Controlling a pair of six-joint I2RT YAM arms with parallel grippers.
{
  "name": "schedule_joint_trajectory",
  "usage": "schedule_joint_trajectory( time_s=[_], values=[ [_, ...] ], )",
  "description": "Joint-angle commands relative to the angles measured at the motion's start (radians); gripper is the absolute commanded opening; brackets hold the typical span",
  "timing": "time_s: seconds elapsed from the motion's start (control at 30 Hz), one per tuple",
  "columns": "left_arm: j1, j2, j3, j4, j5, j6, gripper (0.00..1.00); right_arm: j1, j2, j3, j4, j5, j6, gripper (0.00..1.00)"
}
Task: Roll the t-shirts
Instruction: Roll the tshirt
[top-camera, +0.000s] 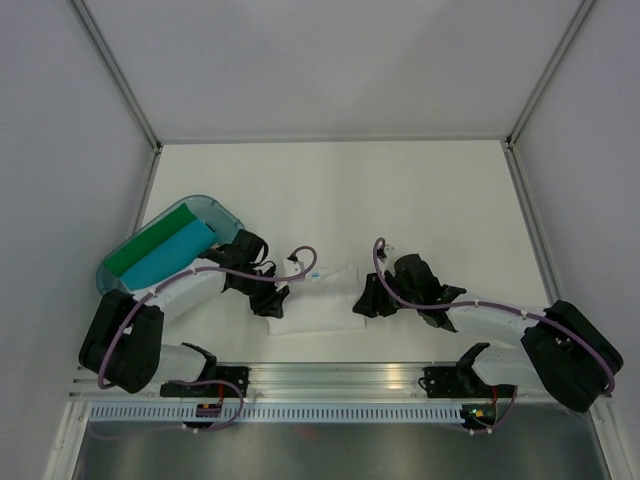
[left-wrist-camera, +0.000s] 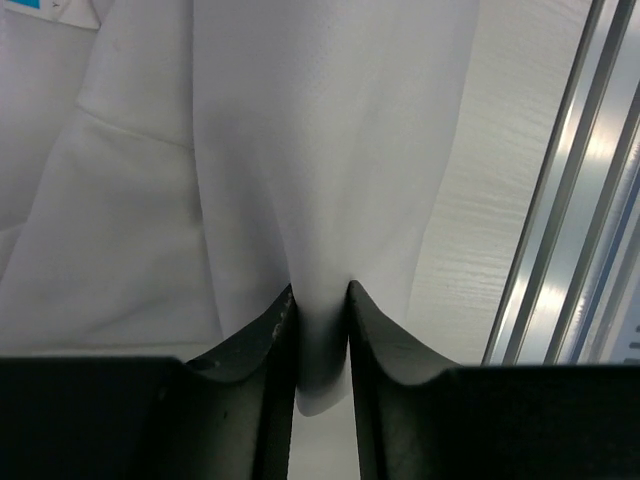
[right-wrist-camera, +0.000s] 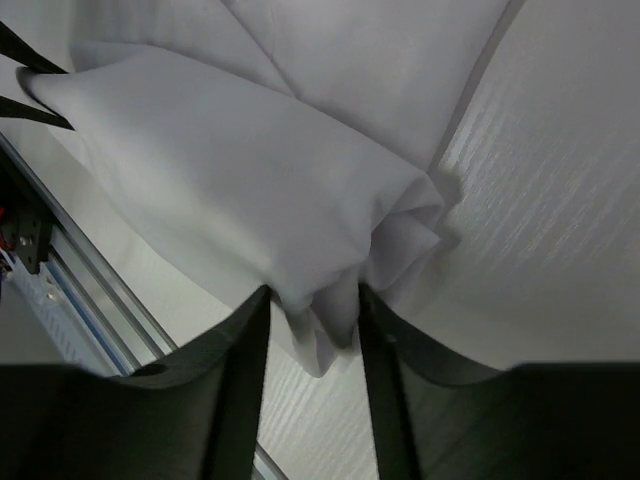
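Note:
I am pinching a thick bunch of folds at the white t-shirt's end with my right gripper, so next I open it and take the t-shirt's near corner (top-camera: 362, 326) by the bar.
A white t-shirt (top-camera: 318, 300) with a small blue neck label (top-camera: 314, 274) lies bunched on the table between my two grippers. My left gripper (top-camera: 272, 300) is shut on its left edge; in the left wrist view the cloth (left-wrist-camera: 320, 180) is pinched between the dark fingers (left-wrist-camera: 262, 340). My right gripper (top-camera: 366, 301) is shut on the shirt's right end; in the right wrist view a thick bundle of folds (right-wrist-camera: 300, 210) sits between the fingers (right-wrist-camera: 245, 350). A green roll (top-camera: 152, 243) and a light blue roll (top-camera: 175, 255) lie in the tub.
The translucent teal tub (top-camera: 216, 210) stands at the left, behind my left arm. An aluminium rail (top-camera: 340, 378) runs along the near table edge, also in the left wrist view (left-wrist-camera: 570, 200). White walls enclose the table.

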Motion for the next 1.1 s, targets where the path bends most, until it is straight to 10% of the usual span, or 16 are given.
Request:
schedule_joint_trajectory(
  time_s=[0.0,0.27,0.5,1.07],
  values=[
    [-0.003,0.033,0.054,-0.108,0.092,0.117,0.29,0.003,0.015,-0.011,0.061,-0.046,0.022,0.39],
    [-0.003,0.085,0.149,-0.305,0.144,0.186,0.02,0.003,-0.079,0.081,-0.156,-0.167,-0.001,0.02],
    [0.002,0.168,0.224,-0.463,0.114,0.272,0.02,-0.036,-0.137,0.076,-0.331,-0.32,0.024,0.0],
    [0.025,0.371,0.227,-0.395,0.058,0.256,0.11,-0.125,-0.039,-0.052,-0.126,-0.27,0.116,0.03]
  ],
)
